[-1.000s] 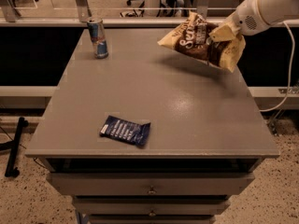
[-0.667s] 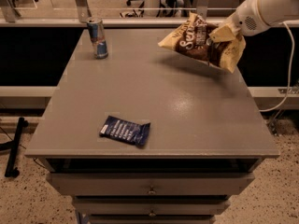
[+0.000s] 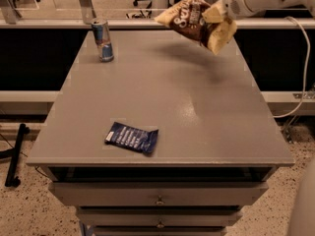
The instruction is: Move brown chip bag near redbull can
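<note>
Next, my gripper lets go of the brown chip bag at the table's far end (image 3: pixel 134 51), close against the redbull can's inner side. The bag now hangs above the grey table.
The brown chip bag (image 3: pixel 189 19) hangs in the air above the far right part of the grey table (image 3: pixel 162 92), dark brown in the middle with tan edges and white script. My gripper (image 3: pixel 216 14) comes in from the upper right on a white arm and is shut on the bag's right end. The redbull can (image 3: pixel 102 40) stands upright at the table's far left corner, well to the left of the bag. The bag's shadow falls on the table below it.
A small flat dark-blue packet (image 3: pixel 132 137) lies near the table's front edge, left of centre. Drawers (image 3: pixel 160 199) sit under the tabletop. A white cable (image 3: pixel 300 77) hangs at the right. A glass railing and chair legs stand behind the table.
My gripper has lifted the chip bag higher and carried it leftward toward the table's middle. The can and the blue packet have not moved.
</note>
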### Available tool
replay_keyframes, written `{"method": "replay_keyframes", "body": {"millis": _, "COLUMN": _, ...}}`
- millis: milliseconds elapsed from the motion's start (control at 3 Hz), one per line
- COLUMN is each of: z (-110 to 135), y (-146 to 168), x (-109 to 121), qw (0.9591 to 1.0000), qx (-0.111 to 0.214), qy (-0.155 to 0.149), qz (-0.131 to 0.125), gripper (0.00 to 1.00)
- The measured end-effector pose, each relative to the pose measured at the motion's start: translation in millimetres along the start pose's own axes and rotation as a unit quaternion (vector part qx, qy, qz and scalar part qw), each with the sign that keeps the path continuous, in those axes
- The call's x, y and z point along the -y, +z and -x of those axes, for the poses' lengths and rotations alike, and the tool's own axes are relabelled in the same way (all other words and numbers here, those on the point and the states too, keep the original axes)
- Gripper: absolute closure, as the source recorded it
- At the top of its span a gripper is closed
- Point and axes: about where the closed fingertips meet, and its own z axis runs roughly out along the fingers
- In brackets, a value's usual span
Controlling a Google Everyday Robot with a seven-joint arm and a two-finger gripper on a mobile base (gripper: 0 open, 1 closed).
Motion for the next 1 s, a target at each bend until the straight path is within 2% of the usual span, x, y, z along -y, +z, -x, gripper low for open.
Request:
{"method": "replay_keyframes", "body": {"millis": 333, "z": 44, "y": 36, "x": 10, "qw": 0.9993, "qx": 0.019, "qy": 0.023, "qz": -0.02, "gripper": 1.0}}
{"method": "replay_keyframes", "body": {"millis": 667, "z": 76, "y": 73, "x": -4, "qw": 0.9985, "qx": 0.033, "qy": 0.042, "qz": -0.006, "gripper": 1.0}}
{"method": "replay_keyframes", "body": {"millis": 1000, "z": 91, "y": 108, "x": -34, "qw": 0.9966, "qx": 0.038, "qy": 0.066, "qz": 0.032, "gripper": 1.0}}
